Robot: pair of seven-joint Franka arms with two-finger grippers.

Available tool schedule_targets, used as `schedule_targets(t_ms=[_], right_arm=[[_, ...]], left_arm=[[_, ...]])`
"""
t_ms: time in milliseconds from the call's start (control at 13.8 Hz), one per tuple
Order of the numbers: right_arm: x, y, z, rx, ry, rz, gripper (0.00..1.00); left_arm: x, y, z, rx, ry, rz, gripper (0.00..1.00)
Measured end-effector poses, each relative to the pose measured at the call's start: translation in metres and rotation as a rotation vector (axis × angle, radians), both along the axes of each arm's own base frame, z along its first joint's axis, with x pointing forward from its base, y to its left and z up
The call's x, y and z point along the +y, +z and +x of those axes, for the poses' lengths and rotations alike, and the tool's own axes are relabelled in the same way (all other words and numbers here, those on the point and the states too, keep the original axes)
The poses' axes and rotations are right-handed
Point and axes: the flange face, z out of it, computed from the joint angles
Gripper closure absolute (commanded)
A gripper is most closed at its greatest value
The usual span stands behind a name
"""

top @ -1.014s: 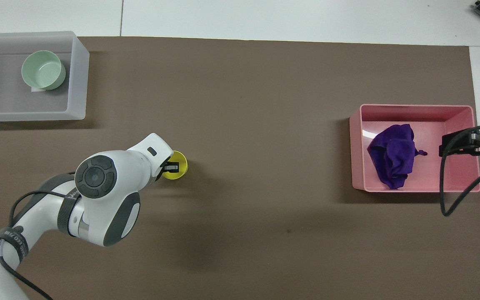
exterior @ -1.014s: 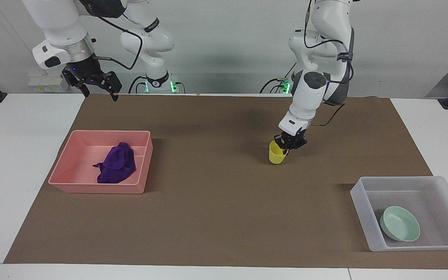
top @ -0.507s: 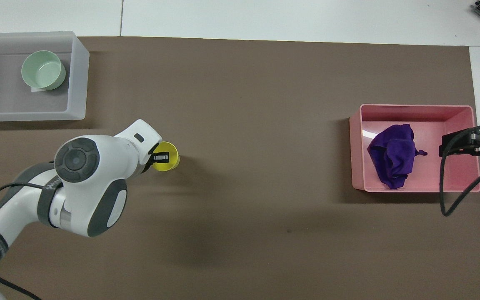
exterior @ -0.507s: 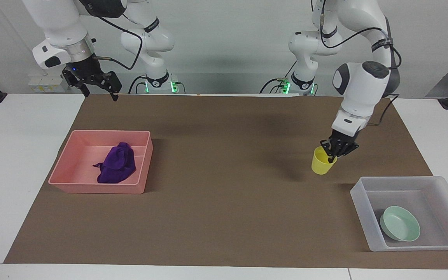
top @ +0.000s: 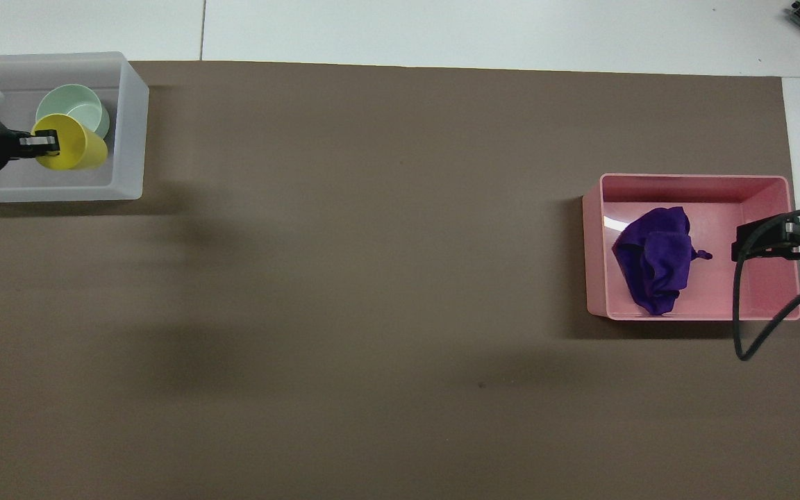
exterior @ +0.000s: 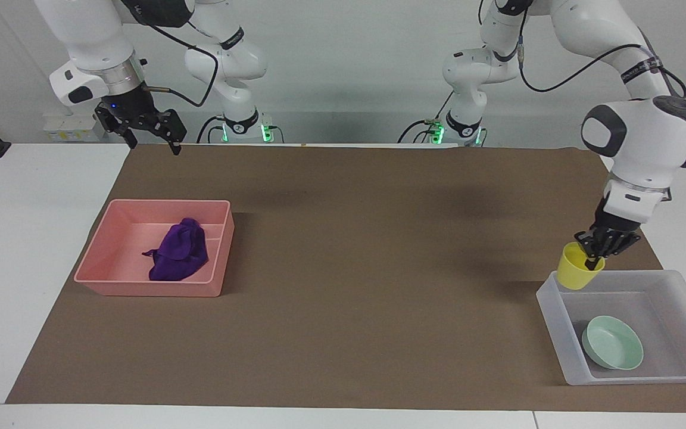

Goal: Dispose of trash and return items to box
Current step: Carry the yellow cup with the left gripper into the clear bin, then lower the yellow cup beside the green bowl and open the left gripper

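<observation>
Next, I let go of the yellow cup, now held over the clear box, with my left gripper inside the mint-green bowl (top: 71, 119) in the clear box.
My left gripper (exterior: 593, 257) (top: 44, 142) is shut on the rim of the yellow cup (exterior: 577, 274) (top: 75, 143) and holds it in the air over the clear box (exterior: 670, 372) (top: 129, 132), at the box's wall nearer to the robots. The mint-green bowl (exterior: 613, 350) (top: 67, 111) lies in the box. The purple cloth (exterior: 180, 258) (top: 655, 267) lies in the pink tray (exterior: 105, 262) (top: 692, 182). My right gripper (exterior: 150, 134) (top: 782, 239) is open and waits high in the air, at the tray's edge in the overhead view.
A brown mat (exterior: 343, 286) (top: 386, 278) covers the middle of the white table. The box stands at the left arm's end, the pink tray at the right arm's end.
My left arm has carried the yellow cup from the mat's middle toward the left arm's end, until it hangs over the clear box. The right arm has not moved.
</observation>
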Motion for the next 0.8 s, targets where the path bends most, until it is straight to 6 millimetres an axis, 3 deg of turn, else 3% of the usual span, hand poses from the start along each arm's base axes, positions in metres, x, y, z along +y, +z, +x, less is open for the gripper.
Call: schedule_targets(t_ms=[145,435,797], right_arm=[[0.000,0.000,0.000,0.000,0.000,0.000,0.00],[0.000,0.000,0.000,0.000,0.000,0.000,0.00],[0.000,0.000,0.000,0.000,0.000,0.000,0.00]], left_arm=[[0.025,-0.007,0.021,0.007,0.019,-0.001,1.00],[0.052,-0.032,0.067,0.016,0.045,-0.012,1.00],[0.074,-0.086,0.089,0.018,0.068,-0.019,1.00]])
